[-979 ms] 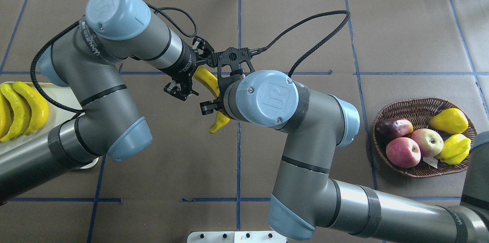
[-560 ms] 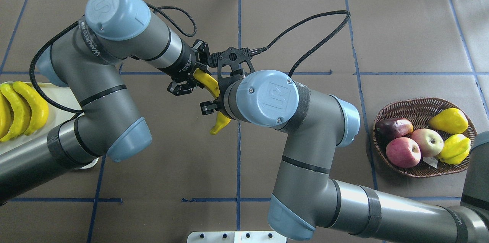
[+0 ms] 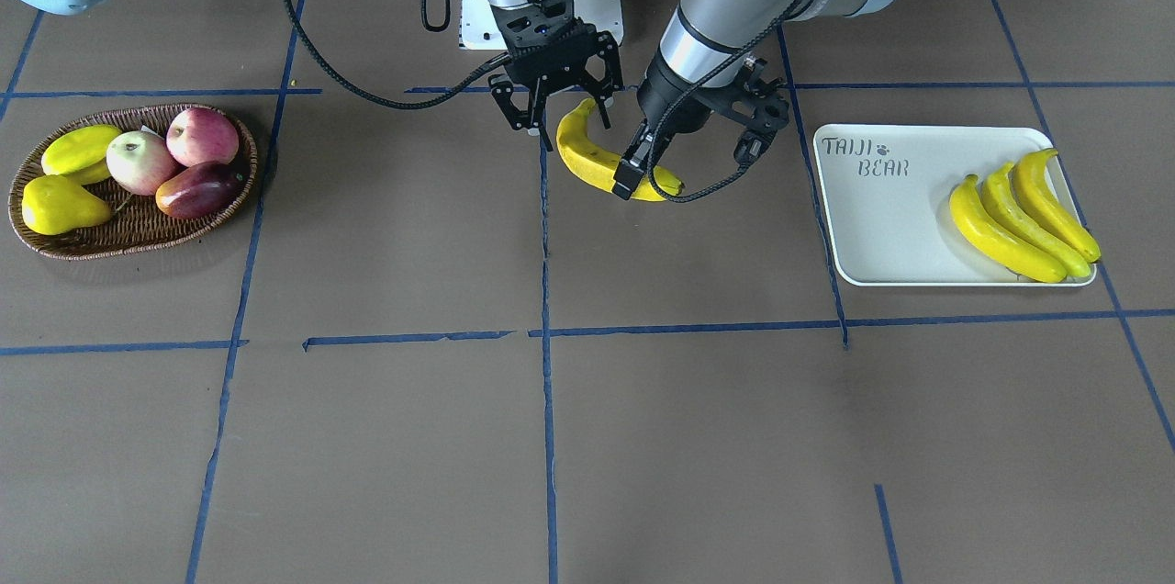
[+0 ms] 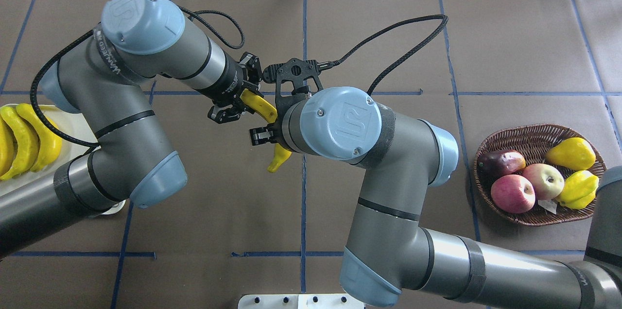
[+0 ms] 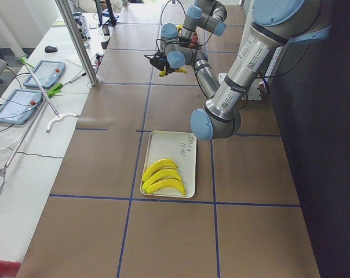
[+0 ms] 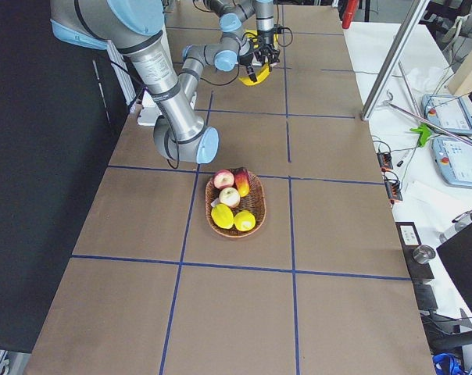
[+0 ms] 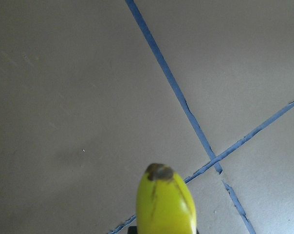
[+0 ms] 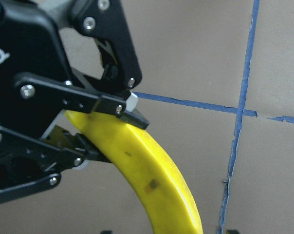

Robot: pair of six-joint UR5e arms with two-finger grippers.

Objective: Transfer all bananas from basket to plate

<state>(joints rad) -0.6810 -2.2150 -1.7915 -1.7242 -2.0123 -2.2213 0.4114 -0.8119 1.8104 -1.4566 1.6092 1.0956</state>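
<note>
My left gripper is going to let go of the banana on the bare part of the white plate (image 3: 948, 236), beside the three bananas. The held banana hangs above the table's middle.
One banana (image 3: 587, 163) hangs above the middle of the table between both grippers. My left gripper (image 3: 643, 175) is shut on its end nearer the plate; the right wrist view shows that gripper (image 8: 105, 136) clamped across the banana (image 8: 152, 180). My right gripper (image 3: 567, 120) stands open around the other end, fingers apart from the fruit. Three bananas (image 3: 1019, 217) lie side by side on the white plate (image 3: 881, 226). The wicker basket (image 3: 119, 240) holds no banana. In the left wrist view the banana's tip (image 7: 166, 204) points at the table.
The basket (image 4: 534, 134) holds two apples (image 4: 512, 193), a yellow pear (image 4: 571, 153), a purple fruit (image 4: 500, 161) and a yellow-green fruit (image 4: 578, 190). The plate (image 4: 77, 127) lies partly under my left arm. Blue tape lines cross the brown table.
My left gripper has shut on the banana, having stood open around it. The left arm has shifted slightly towards the plate side and the banana has moved a little with it.
</note>
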